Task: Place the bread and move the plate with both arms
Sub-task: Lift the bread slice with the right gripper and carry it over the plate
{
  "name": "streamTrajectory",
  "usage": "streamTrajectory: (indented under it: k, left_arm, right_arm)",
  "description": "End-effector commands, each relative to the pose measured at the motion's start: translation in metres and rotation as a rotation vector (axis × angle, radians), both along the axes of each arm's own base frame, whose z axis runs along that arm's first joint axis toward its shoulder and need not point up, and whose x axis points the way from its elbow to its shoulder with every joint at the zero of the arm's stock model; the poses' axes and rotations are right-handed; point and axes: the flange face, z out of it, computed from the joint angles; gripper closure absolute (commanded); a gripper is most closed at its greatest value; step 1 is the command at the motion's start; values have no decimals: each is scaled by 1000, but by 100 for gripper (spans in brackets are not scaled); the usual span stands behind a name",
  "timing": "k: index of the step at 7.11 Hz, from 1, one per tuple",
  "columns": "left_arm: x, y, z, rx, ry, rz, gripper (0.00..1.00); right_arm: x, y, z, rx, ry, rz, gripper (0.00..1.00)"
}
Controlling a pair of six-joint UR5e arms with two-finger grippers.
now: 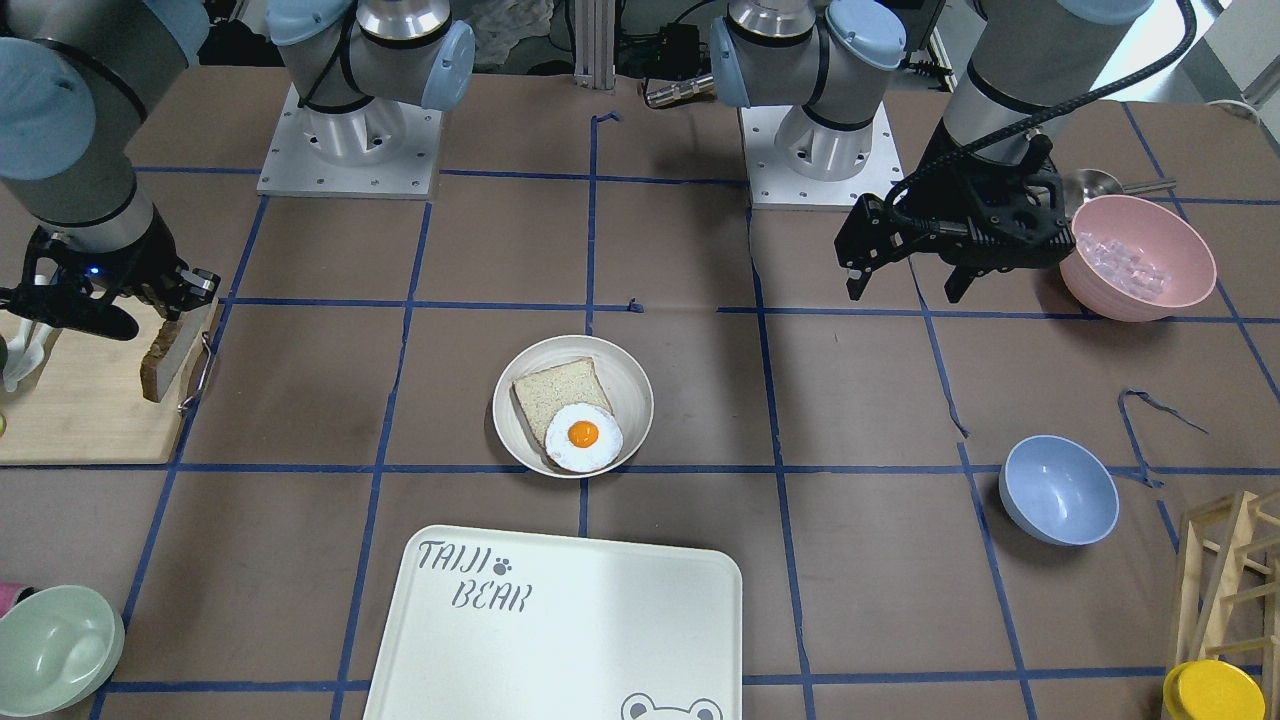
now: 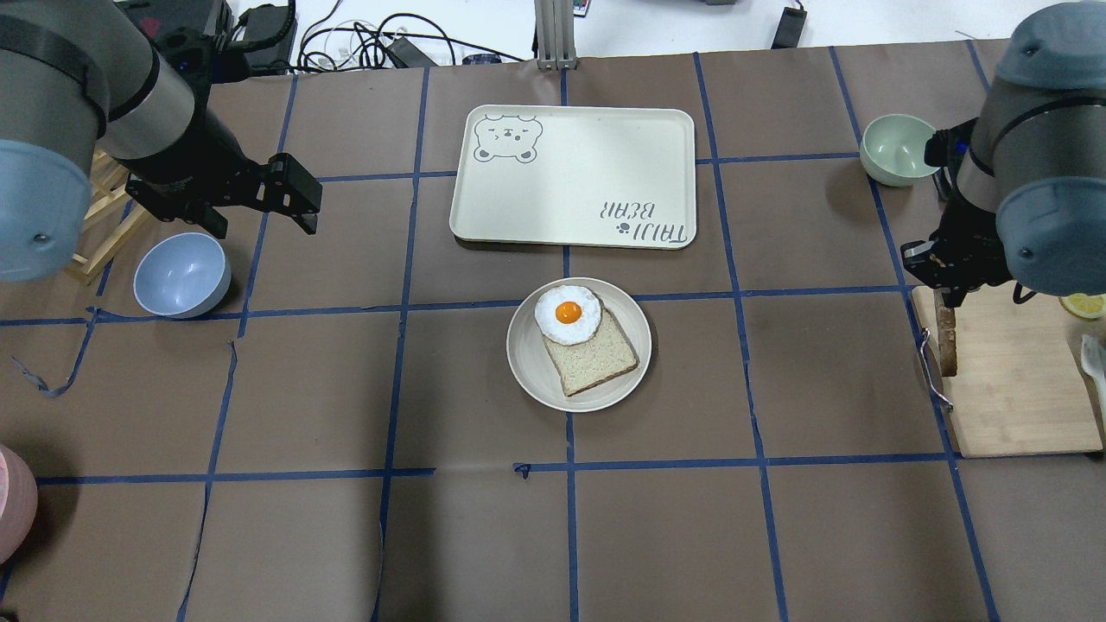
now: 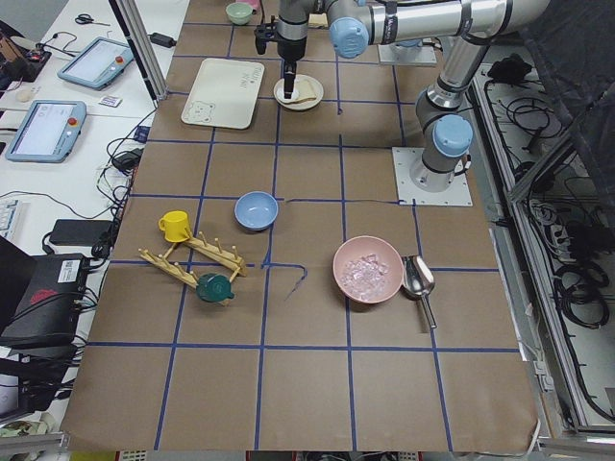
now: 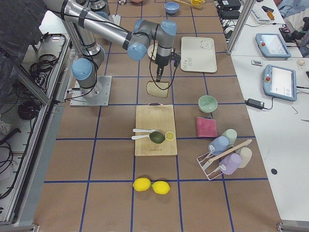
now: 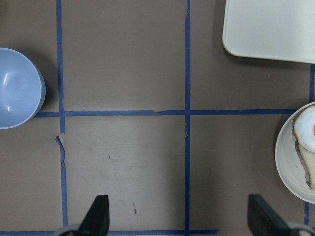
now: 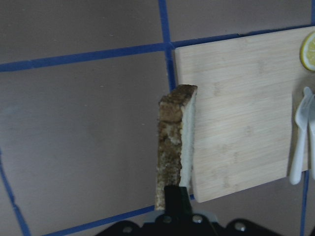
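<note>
The bread will go down over the fried egg and paler slice on the plate (image 1: 587,409) from my right gripper.
My right gripper (image 1: 172,300) is shut on the bread (image 1: 165,358), a slice with a dark brown crust. It hangs upright and edge-on over the cutting board's edge, also seen in the overhead view (image 2: 948,345) and the right wrist view (image 6: 174,152). The plate (image 1: 636,385) sits mid-table and holds a paler slice (image 1: 555,395) with a fried egg (image 1: 583,437) on it; it also shows in the overhead view (image 2: 529,367). My left gripper (image 1: 905,285) is open and empty, hovering well away from the plate towards the blue bowl; in its wrist view (image 5: 179,219) the plate (image 5: 287,160) lies at the right edge.
The wooden cutting board (image 2: 1020,389) carries a lemon slice and white utensils. The "TAIJI BEAR" tray (image 2: 587,164) lies just past the plate. A blue bowl (image 2: 181,275), a green bowl (image 2: 899,149), a pink bowl of ice (image 1: 1135,255) and a wooden rack (image 1: 1230,570) stand around the edges.
</note>
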Motion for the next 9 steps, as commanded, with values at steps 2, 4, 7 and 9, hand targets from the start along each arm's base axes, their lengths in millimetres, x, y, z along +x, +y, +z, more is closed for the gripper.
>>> streamTrajectory:
  k: [2, 4, 7, 9]
  left_arm:
    - [0, 0, 0, 2, -1, 0, 0]
    - [0, 3, -1, 8, -2, 0, 0]
    - [0, 4, -2, 8, -1, 0, 0]
    - [0, 2, -1, 0, 5, 3, 0]
  right_arm:
    - [186, 17, 16, -113, -81, -14, 100]
    - [318, -12, 28, -178, -102, 33, 100]
    - [355, -22, -4, -186, -31, 163, 100]
    - [355, -26, -26, -160, 5, 223, 100]
